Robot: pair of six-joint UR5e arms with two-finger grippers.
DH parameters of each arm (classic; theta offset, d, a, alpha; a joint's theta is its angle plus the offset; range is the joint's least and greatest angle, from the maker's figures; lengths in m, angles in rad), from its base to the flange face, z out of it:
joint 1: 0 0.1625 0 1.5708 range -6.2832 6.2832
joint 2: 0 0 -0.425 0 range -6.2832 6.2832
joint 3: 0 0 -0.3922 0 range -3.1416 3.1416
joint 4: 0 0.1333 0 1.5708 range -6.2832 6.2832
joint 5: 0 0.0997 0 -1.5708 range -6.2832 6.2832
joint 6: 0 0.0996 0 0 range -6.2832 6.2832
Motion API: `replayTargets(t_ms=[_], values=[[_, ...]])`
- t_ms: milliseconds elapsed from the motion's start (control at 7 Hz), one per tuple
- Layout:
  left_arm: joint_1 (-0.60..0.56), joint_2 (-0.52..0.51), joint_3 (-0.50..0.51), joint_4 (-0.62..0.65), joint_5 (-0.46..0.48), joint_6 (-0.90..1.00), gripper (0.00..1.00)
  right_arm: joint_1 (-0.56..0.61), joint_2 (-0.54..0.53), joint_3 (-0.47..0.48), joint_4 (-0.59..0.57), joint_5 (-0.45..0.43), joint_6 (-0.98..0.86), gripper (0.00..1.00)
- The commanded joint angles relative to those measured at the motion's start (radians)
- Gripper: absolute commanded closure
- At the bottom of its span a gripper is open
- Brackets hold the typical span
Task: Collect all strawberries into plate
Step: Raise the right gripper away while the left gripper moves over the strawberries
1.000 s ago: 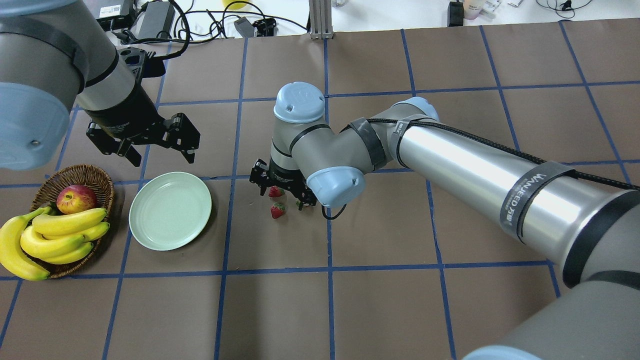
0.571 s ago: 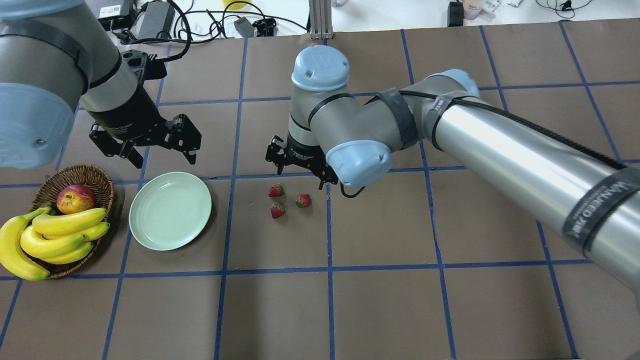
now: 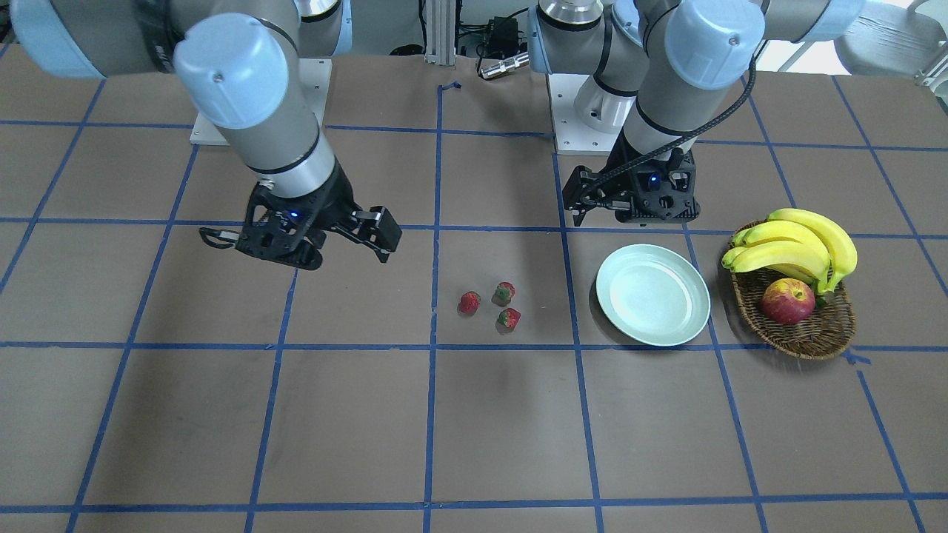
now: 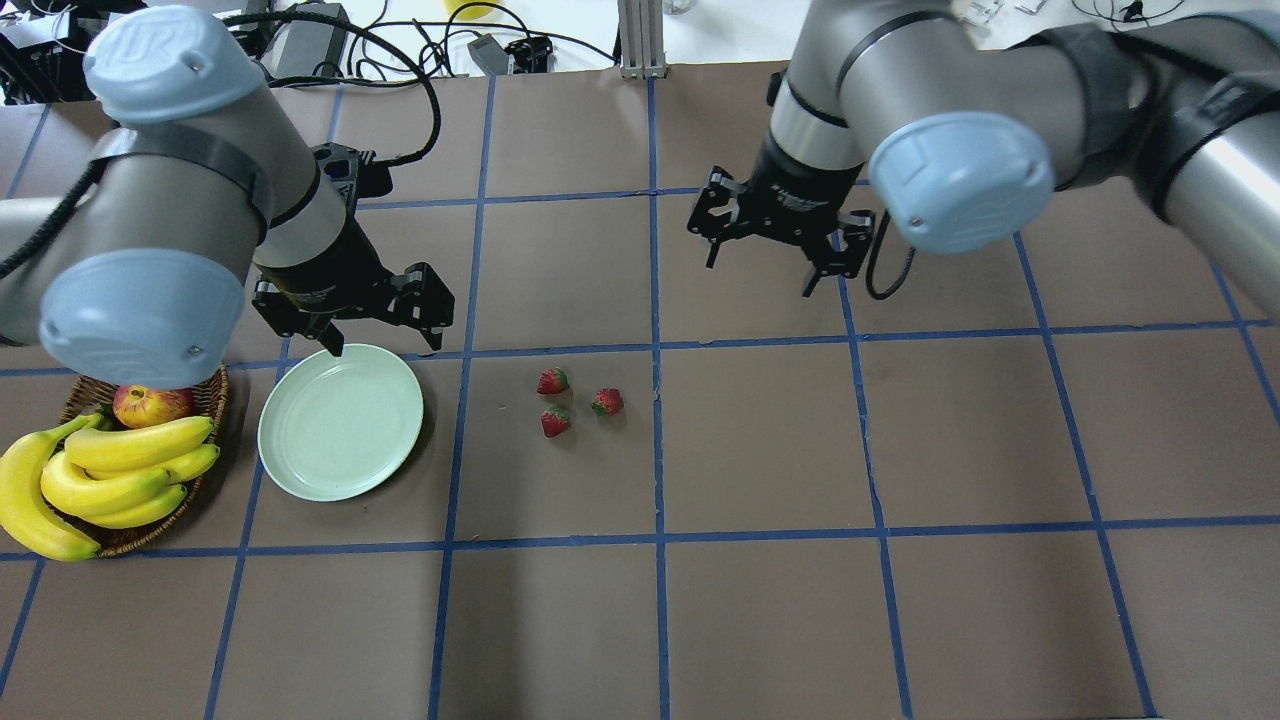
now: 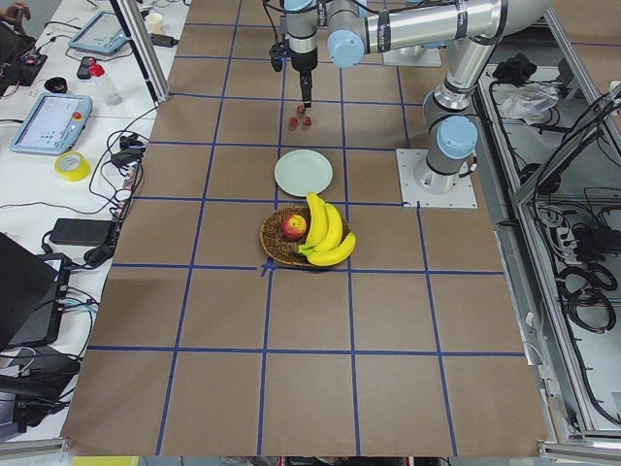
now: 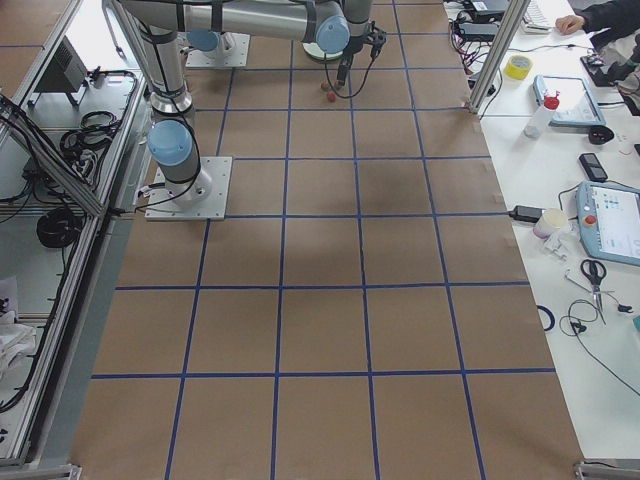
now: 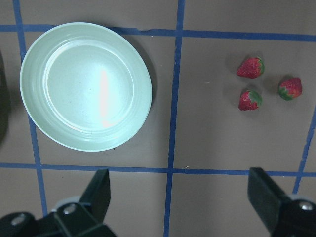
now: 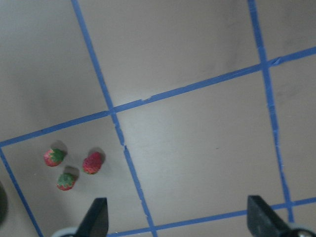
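The strawberry [image 3: 504,293] [image 7: 250,100] nearest the cables is the one farthest back of the three. Next, my left gripper needs to move over the strawberries and lower with its fingers open; it's too early to close on one.
Three small red strawberries [image 4: 553,380] [image 4: 556,421] [image 4: 607,401] lie close together on the brown table, right of the pale green plate [image 4: 340,420], which is empty. They also show in the front view [image 3: 469,302], the left wrist view [image 7: 251,67] and the right wrist view [image 8: 93,162]. My left gripper [image 4: 385,335] is open and empty, hovering above the plate's far edge [image 7: 86,86]. My right gripper [image 4: 760,272] is open and empty, high above the table, behind and to the right of the strawberries.
A wicker basket [image 4: 215,400] with bananas [image 4: 110,470] and a red-yellow apple [image 4: 152,397] stands left of the plate. Blue tape lines grid the table. Cables and power bricks [image 4: 310,40] lie beyond the far edge.
My right gripper has lifted off the strawberries and moved back and to the right, leaving all three on the table. My left gripper has moved right and nearer, over the plate's far edge.
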Motion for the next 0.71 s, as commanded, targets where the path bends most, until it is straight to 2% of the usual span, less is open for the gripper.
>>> replayTargets(t_ms=[0, 143, 429, 571], values=[[-0.073, -0.059, -0.097, 0.181, -0.040, -0.012, 0.00, -0.080, -0.024, -0.146, 0.173, -0.071, -0.116, 0.00], [-0.081, -0.095, -0.136, 0.257, -0.095, -0.044, 0.05, -0.075, -0.034, -0.208, 0.195, -0.081, -0.128, 0.00], [-0.109, -0.136, -0.170, 0.298, -0.100, -0.046, 0.05, -0.075, -0.060, -0.209, 0.180, -0.149, -0.218, 0.00], [-0.129, -0.167, -0.171, 0.342, -0.100, -0.047, 0.05, -0.078, -0.079, -0.207, 0.175, -0.153, -0.302, 0.00]])
